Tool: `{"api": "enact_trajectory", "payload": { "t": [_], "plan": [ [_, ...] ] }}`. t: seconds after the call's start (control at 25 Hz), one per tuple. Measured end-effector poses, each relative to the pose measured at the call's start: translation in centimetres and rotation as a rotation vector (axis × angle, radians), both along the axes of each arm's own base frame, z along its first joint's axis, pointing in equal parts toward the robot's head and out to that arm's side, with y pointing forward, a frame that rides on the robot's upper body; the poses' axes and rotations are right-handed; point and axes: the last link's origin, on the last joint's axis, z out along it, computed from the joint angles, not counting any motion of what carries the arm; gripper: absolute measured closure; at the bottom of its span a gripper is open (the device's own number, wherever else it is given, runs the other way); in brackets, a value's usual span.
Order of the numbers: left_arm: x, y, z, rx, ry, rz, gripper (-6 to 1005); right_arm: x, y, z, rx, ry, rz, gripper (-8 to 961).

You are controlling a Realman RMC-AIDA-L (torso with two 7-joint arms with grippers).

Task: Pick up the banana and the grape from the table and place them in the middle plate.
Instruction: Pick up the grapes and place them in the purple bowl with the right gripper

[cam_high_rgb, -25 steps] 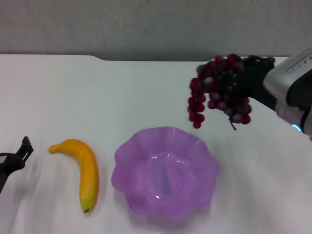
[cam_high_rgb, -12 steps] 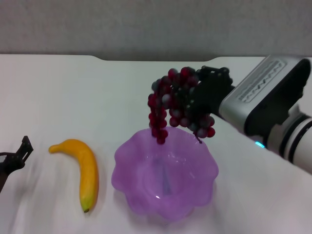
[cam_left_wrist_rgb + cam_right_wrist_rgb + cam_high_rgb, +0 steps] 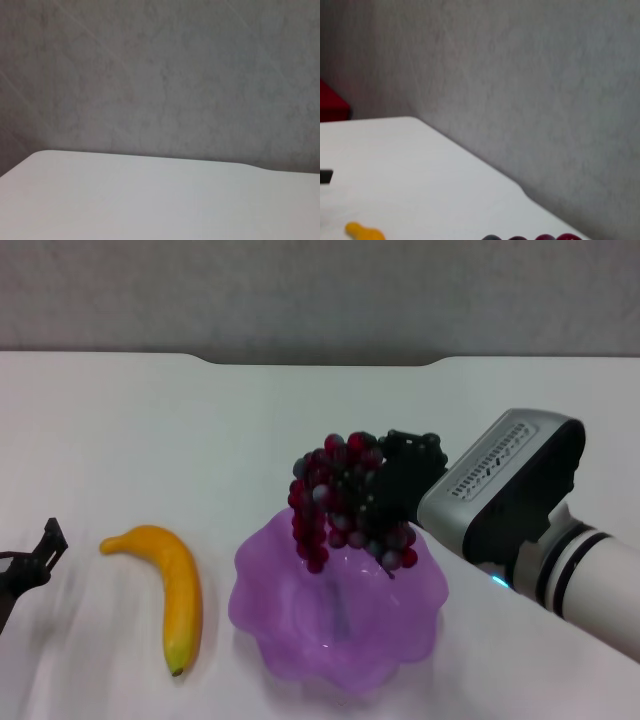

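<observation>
Next, my right gripper releases the grape across the centre of the middle plate (image 3: 336, 584), one end against its far rim.
My right gripper (image 3: 395, 485) is shut on the grape (image 3: 340, 502), a bunch of dark red-purple berries that hangs over the far side of the middle plate (image 3: 415, 615), a translucent purple bowl with a wavy rim. The lowest grapes dip just inside the rim. Grape tops (image 3: 535, 237) and the banana's end (image 3: 362, 231) show at the edge of the right wrist view. The banana (image 3: 170, 590) lies on the white table (image 3: 150, 440) left of the plate. My left gripper (image 3: 30, 565) sits low at the left edge, left of the banana.
The table's far edge has a shallow inward notch (image 3: 320, 362) against a grey wall. The left wrist view shows only the tabletop (image 3: 150, 200) and the wall. A red object (image 3: 330, 102) shows beyond the table in the right wrist view.
My right arm has carried the grape left and down, from above the table at the right to just over the purple plate. The banana and left gripper have stayed put.
</observation>
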Motion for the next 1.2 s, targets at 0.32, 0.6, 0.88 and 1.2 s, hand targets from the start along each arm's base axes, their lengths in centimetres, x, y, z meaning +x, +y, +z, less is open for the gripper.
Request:
{"api": "enact_trajectory", "payload": {
  "t": [0.32, 0.6, 0.88, 1.2],
  "plan": [
    [0.3, 0.4, 0.0, -0.003, 0.000, -0.006, 137, 1.4, -1.2, -2.4, -0.028, -0.018, -0.004, 574],
    [0.3, 0.5, 0.0, -0.002, -0.001, -0.008, 137, 2.8, -1.9, -3.8, -0.070, -0.022, -0.046, 573],
    [0.3, 0.5, 0.0, -0.001, 0.000, -0.007, 137, 4.9, -2.0, -4.1, -0.076, -0.046, -0.102, 573],
    [0.4, 0.6, 0.0, -0.002, 0.000, -0.009, 137, 6.3, -1.8, -4.4, -0.074, -0.078, -0.123, 574]
  ]
}}
